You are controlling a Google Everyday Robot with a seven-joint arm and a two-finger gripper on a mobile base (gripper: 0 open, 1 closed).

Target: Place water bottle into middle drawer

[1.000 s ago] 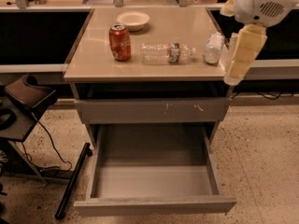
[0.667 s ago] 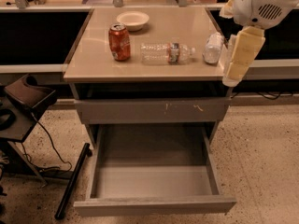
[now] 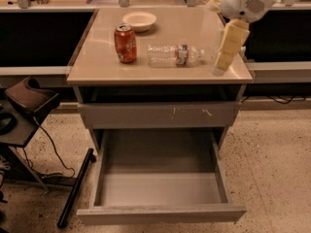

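Next, the gripper moves to the water bottle's middle (image 3: 175,55), beside its dark label, and closes there.
The water bottle (image 3: 172,55) lies on its side in the middle of the tan tabletop (image 3: 97,67), with its cap end and dark label band pointing right. The middle drawer (image 3: 160,213) is pulled out wide below, and its grey inside holds nothing. My gripper (image 3: 219,68) hangs from the white and cream arm over the table's right edge. It is just right of the bottle's cap and does not touch the bottle. The arm hides the shorter whitish bottle.
A red soda can (image 3: 125,43) stands left of the water bottle, and a white bowl (image 3: 139,20) sits behind it. The upper drawer front with pale scratch marks (image 3: 160,114) is shut. A dark chair (image 3: 26,101) and a black pole (image 3: 75,188) are at the left on the floor.
My gripper has moved left and slightly back towards the water bottle's cap, and now covers the whitish bottle. The bottle, the can and the drawer have not moved.
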